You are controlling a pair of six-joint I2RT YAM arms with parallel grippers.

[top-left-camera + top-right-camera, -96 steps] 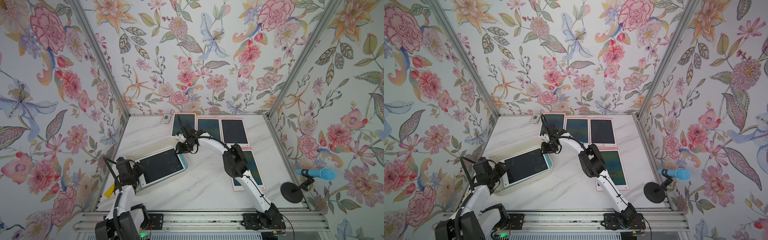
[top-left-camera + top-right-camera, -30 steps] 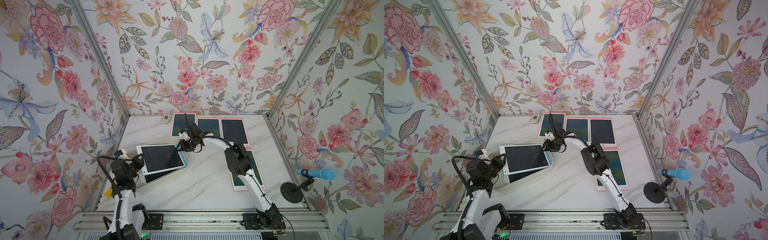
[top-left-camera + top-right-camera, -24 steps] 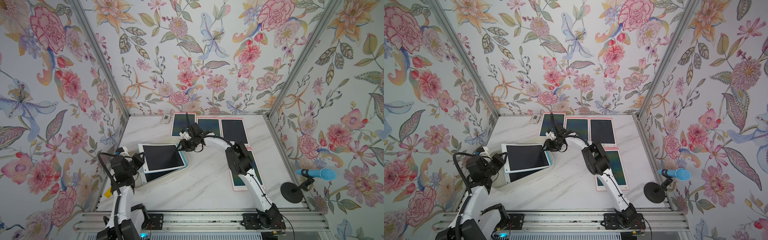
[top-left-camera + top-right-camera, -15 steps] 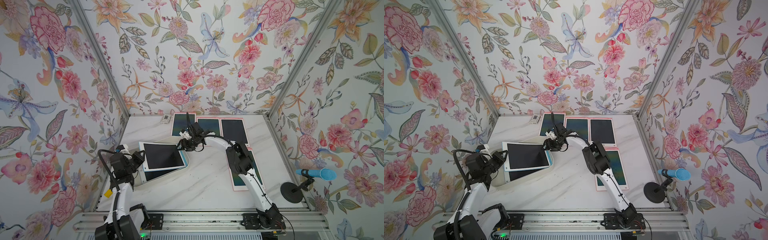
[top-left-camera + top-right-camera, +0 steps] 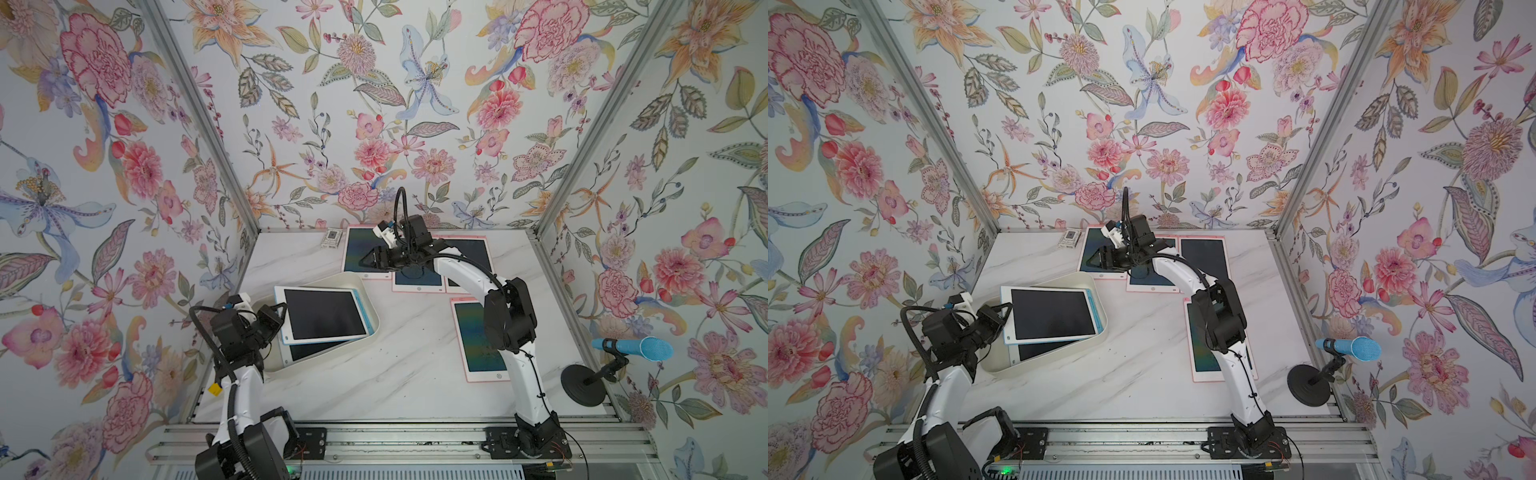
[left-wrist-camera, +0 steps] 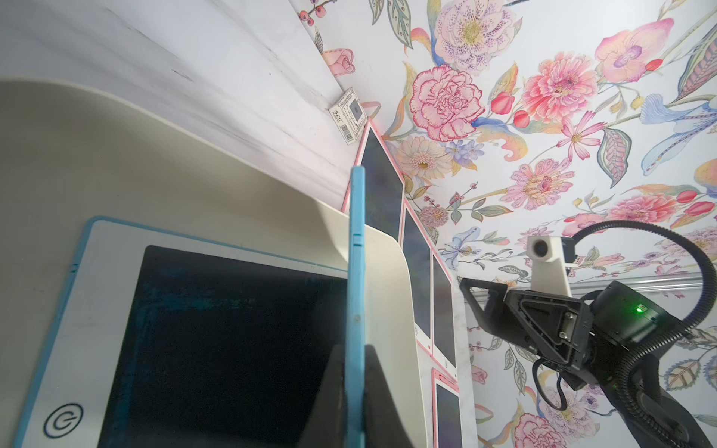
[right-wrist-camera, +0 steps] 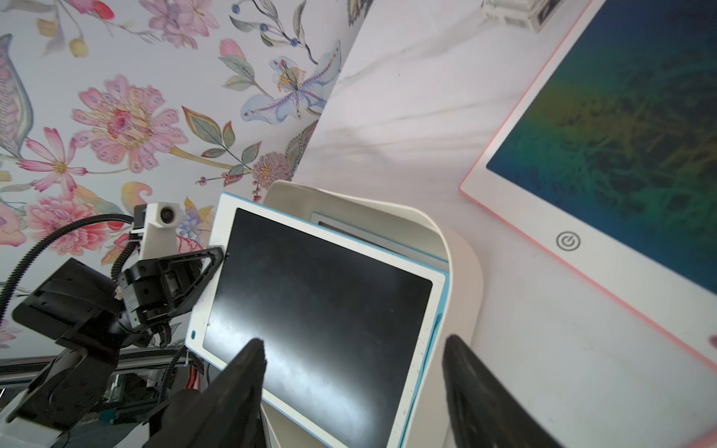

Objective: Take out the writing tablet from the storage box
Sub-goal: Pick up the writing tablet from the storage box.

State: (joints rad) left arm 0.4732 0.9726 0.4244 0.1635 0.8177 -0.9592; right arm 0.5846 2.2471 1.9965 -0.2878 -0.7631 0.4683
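Next, my right gripper grips the lifted blue-edged writing tablet on the near long edge (image 5: 342,336) (image 7: 321,431), toward the end farther from my left gripper.
The cream-white storage box (image 5: 332,358) (image 5: 1059,362) sits at the table's left side. A blue-edged writing tablet (image 5: 324,313) (image 5: 1050,316) hangs roughly level over it, and my left gripper (image 5: 279,320) (image 6: 355,349) is shut on its left edge. In the left wrist view the blue edge (image 6: 356,271) runs between the fingers. Another tablet (image 5: 316,349) (image 6: 217,341) lies in the box underneath. My right gripper (image 5: 368,259) (image 7: 353,341) stands open above the table just beyond the box's far right corner, holding nothing and pointing toward the lifted tablet (image 7: 318,302).
Pink-edged tablets lie flat along the back (image 5: 361,249) (image 5: 469,257) and at the right (image 5: 478,340). A small card with a dark square (image 5: 332,238) sits at the back wall. A blue microphone on a black stand (image 5: 631,349) is at the right edge.
The lifted tablet is still held above the box in my left gripper and has risen slightly. My right gripper has opened wider and risen well above the table.
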